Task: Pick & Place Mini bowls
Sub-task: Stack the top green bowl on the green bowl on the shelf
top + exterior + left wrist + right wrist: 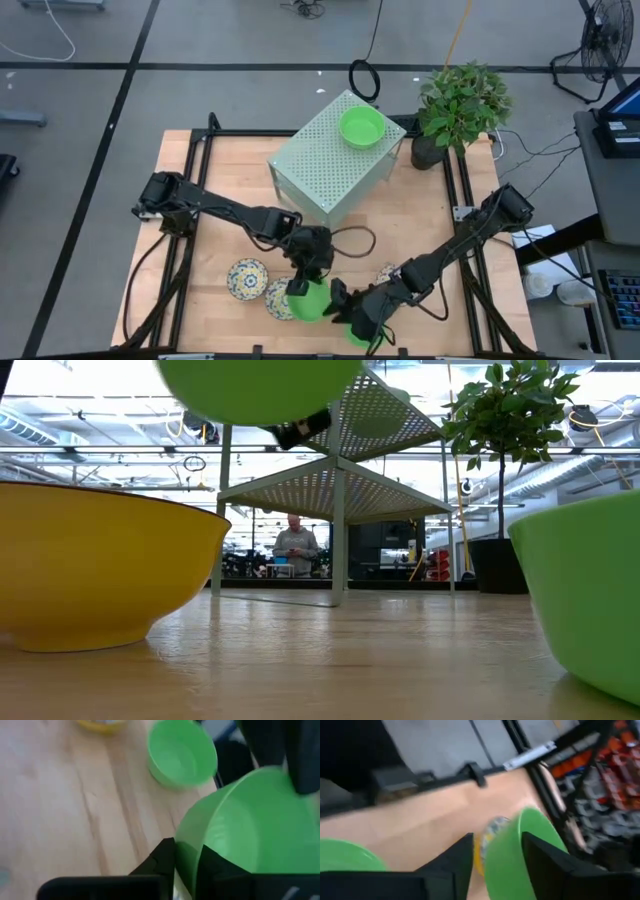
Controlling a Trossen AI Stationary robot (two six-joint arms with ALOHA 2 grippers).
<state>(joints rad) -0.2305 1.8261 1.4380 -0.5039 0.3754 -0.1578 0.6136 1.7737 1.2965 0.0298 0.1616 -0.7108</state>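
Observation:
The shelf's green bowl is closer to my right arm. My right gripper, already open, will close next and take the lifted green bowl's free rim (325, 296) from my left gripper.
My left gripper (303, 288) is near the table's front middle, shut on a plain green mini bowl (310, 302) that the low view shows lifted (260, 385). My right gripper (352, 318) is just to its right near the near edge, open at the lifted bowl's free rim, with a second green bowl (362, 336) on the table below. A third green bowl (362, 127) rests on its base on top of the pale-green perforated two-tier shelf (325, 165). Three floral bowls stand on the table: one left of the grippers (247, 278), one partly under the left gripper's bowl (278, 302), and one behind the right arm (388, 272). My left gripper pinches the green bowl's rim and wall (189, 851), one finger (160, 862) outside and one (220, 865) inside. The bowl is lifted clear of the table and tilted. My right gripper has the lifted green bowl's free rim between its two open fingers, not yet gripped. The second green bowl stands upright on the table. It is empty, and neither gripper holds it.
A potted plant (455, 110) stands at the far right corner beside the shelf. Black frame rails (190, 200) run along the table's left and right sides. A cable loop (352, 240) lies behind the grippers. A person (295, 545) stands in the room far beyond the table.

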